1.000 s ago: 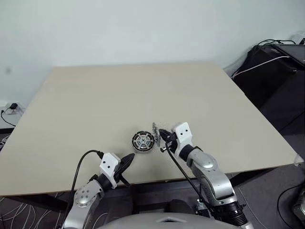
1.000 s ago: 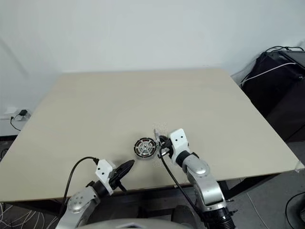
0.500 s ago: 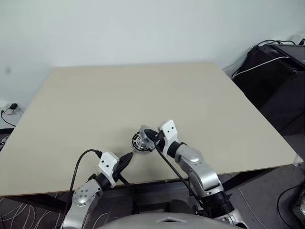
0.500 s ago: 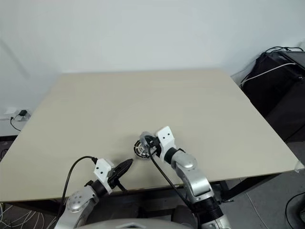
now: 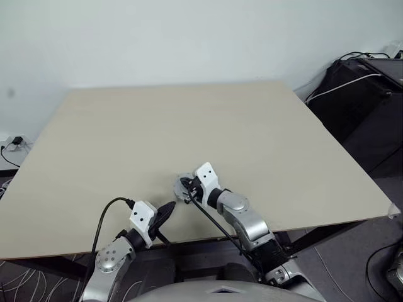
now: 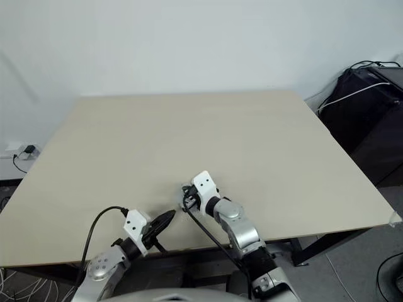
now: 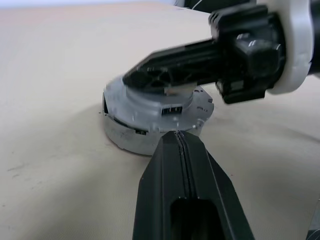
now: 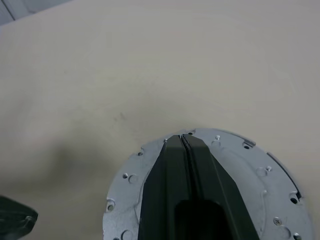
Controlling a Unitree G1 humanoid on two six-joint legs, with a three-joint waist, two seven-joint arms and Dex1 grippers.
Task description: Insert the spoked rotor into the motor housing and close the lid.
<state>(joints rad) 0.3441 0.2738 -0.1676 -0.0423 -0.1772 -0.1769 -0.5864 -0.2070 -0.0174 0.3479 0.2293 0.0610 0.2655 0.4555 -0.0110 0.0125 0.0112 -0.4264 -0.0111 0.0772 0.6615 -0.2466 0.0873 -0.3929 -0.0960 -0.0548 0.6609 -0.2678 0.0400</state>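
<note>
The lid's rim hangs over the motor housing and the right gripper's shut fingers only press, so the robot should open them and grip the raised centre (image 7: 147, 104) to shift it.
The lid (image 7: 145, 107), a pale grey disc with small holes round its rim (image 8: 280, 190), lies flat on a low round stack near the table's front edge. My right gripper (image 8: 182, 136) is shut, and its black fingers (image 7: 170, 60) lie across the lid's top face, tips near its far rim. From above, the right gripper (image 5: 184, 184) covers part of the lid (image 5: 178, 188). The spoked rotor in the motor housing is hidden under the lid. My left gripper (image 7: 177, 134) is shut and empty, pointing at the stack from close by at the front edge (image 5: 170, 209).
The beige table (image 5: 189, 126) stretches wide and bare behind and beside the stack. Black equipment with cables (image 5: 365, 82) stands off the table to the right. A wall socket with a plug (image 5: 16, 141) is low on the left.
My right gripper swung left and down, carrying the lid from upright beside the open housing to flat on top of it. The left gripper has not moved.
</note>
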